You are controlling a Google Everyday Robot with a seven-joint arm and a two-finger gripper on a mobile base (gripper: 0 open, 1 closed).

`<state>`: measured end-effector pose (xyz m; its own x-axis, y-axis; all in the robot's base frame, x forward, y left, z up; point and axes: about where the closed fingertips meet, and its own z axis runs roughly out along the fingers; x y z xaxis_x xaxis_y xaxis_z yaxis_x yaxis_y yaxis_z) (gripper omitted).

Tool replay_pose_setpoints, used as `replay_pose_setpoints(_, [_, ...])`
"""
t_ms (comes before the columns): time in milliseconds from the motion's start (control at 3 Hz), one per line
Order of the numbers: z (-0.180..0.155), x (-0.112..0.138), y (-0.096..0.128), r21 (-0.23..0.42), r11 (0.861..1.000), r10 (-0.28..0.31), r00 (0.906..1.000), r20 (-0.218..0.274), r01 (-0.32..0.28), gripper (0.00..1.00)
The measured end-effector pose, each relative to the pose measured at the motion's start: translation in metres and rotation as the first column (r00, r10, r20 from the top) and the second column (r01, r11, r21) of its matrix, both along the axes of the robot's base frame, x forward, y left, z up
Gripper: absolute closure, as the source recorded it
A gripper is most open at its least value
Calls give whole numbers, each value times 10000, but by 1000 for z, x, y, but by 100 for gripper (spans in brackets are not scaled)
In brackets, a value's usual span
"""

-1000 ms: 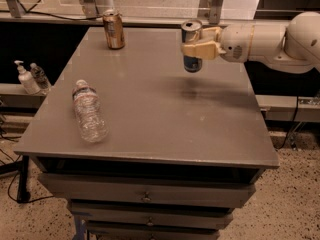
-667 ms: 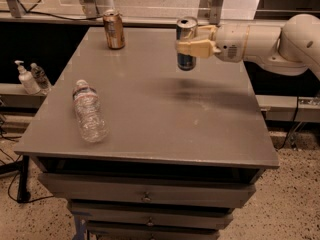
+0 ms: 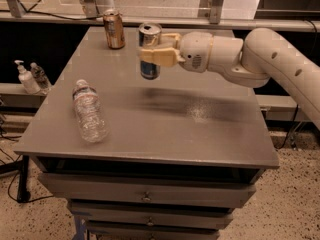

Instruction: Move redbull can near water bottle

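I will set the redbull can free on the grey table (image 3: 112,116). It will go right up against the side of the water bottle that faces my arm.
The redbull can (image 3: 149,70), slim and blue-and-silver with a silver top, is held upright in my gripper (image 3: 156,54), above the far middle of the grey table (image 3: 200,134). The gripper is shut on the can's middle, and its arm reaches in from the right. The water bottle (image 3: 90,111), clear and crinkled with a pale label band, lies on its side on the table's left part, with its cap pointing away. The can is up and to the right of the bottle, well apart from it.
A brown-gold can (image 3: 114,30) stands at the table's far left corner. A white pump bottle (image 3: 23,78) and a small clear bottle (image 3: 39,75) stand on a ledge left of the table. Drawers sit below the tabletop.
My gripper has carried the redbull can leftwards above the table, from the far right side to the far middle, closer to the water bottle. The bottle and the brown-gold can have not moved.
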<state>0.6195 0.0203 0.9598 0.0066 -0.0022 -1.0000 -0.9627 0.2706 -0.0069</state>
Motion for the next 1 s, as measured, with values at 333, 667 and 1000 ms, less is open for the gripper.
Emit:
replay_pose_setpoints(333, [-23, -26, 37, 6, 9979, 651, 9971, -405, -651, 100])
replay_pose_setpoints(667, [-41, -50, 65, 186, 9935, 1139, 9905, -775, -1127, 100])
replay_pose_setpoints(1000, [-51, -71, 86, 460, 9875, 1549, 9821, -1073, -1508, 100])
